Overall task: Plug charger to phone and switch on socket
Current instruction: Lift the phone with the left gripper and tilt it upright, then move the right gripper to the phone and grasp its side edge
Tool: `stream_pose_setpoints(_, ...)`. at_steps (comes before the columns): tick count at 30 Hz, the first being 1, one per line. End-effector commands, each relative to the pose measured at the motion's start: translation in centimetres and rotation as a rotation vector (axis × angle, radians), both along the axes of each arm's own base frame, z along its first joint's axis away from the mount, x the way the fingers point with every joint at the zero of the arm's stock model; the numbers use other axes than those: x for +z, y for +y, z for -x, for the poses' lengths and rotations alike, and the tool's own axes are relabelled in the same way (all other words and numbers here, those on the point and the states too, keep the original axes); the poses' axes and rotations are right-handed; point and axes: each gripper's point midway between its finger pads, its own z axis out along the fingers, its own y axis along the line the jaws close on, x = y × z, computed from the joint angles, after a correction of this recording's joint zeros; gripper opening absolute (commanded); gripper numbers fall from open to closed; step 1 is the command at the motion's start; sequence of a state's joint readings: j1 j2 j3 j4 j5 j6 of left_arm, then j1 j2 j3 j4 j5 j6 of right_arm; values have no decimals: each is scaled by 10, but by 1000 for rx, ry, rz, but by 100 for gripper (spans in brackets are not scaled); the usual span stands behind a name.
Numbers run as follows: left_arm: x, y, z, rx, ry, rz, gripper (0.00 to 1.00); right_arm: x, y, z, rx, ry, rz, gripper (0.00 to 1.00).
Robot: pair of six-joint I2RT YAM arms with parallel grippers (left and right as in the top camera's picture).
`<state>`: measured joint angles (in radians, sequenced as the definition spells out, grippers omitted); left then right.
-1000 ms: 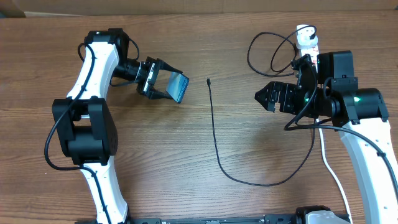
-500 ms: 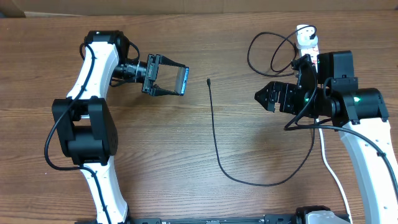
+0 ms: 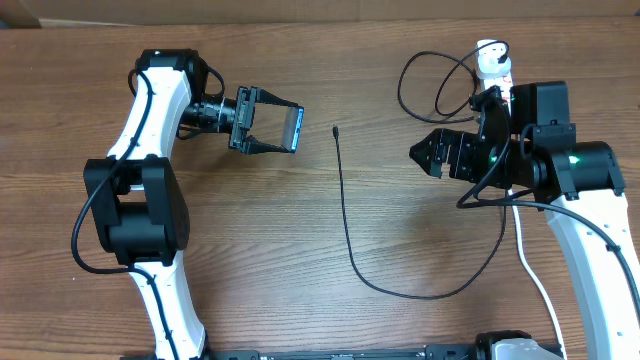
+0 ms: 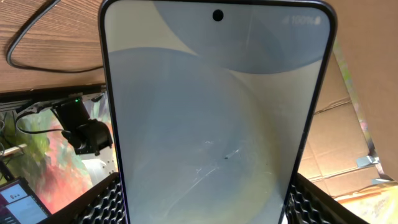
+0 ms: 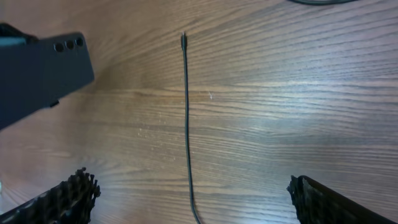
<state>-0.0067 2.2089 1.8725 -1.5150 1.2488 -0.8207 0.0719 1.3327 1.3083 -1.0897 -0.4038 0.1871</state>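
The phone's loose end (image 3: 298, 134) (image 5: 86, 64) facing the cable should be gripped next by my right gripper, which will go there and close while my left gripper still holds the phone.
My left gripper (image 3: 270, 128) is shut on the phone (image 3: 295, 128) and holds it on edge above the table, left of the cable tip. In the left wrist view the phone's pale screen (image 4: 214, 118) fills the frame between the fingers. The charger's thin black cable (image 3: 345, 215) lies on the table, its connector tip (image 3: 335, 130) pointing away from me; it loops right and back to the round white adapter (image 3: 490, 62) in the socket (image 3: 497, 75). My right gripper (image 3: 425, 155) is open and empty above the table, right of the cable. The right wrist view shows the cable (image 5: 187, 124), its tip (image 5: 183, 39) and the phone's dark back (image 5: 40, 71).
The white cord of the power strip (image 3: 530, 260) runs down the right side under my right arm. A cardboard edge (image 3: 20, 12) sits at the far left back corner. The wooden table (image 3: 260, 260) carries nothing else between the arms.
My left gripper has turned the phone from screen-up tilt to standing on edge, and shifted it slightly right. The right arm and cable have not moved.
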Motion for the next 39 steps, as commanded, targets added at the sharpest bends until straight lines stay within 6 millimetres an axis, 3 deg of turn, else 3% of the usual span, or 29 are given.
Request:
stream_pose_setpoints(1, 14, -4, -4, 5, -22, 32, 6, 10, 2, -6, -34, -16, -34, 100)
stream_pose_setpoints(9, 5, -2, -2, -4, -14, -20, 4, 22, 15, -11, -5, -51, -108, 100)
stream_pose_setpoints(14, -4, 1, 0, -7, 19, -78, 4, 26, 31, -19, -14, -67, -135, 82)
stream_pose_setpoints(16, -8, 2, 2, -9, 40, -108, 4, 25, 40, -22, -25, -73, -122, 80)
stream_pose_setpoints(26, -19, -11, 12, -58, 68, -185, 4, 10, 115, -29, 33, -81, -117, 80)
stream_pose_setpoints(29, -26, -15, 14, -81, 54, -228, 4, 2, 129, -29, 51, -62, -124, 80)
stream_pose_setpoints(39, -45, -26, 5, -80, 15, -345, 4, 0, 134, -32, -45, -10, -167, 80)
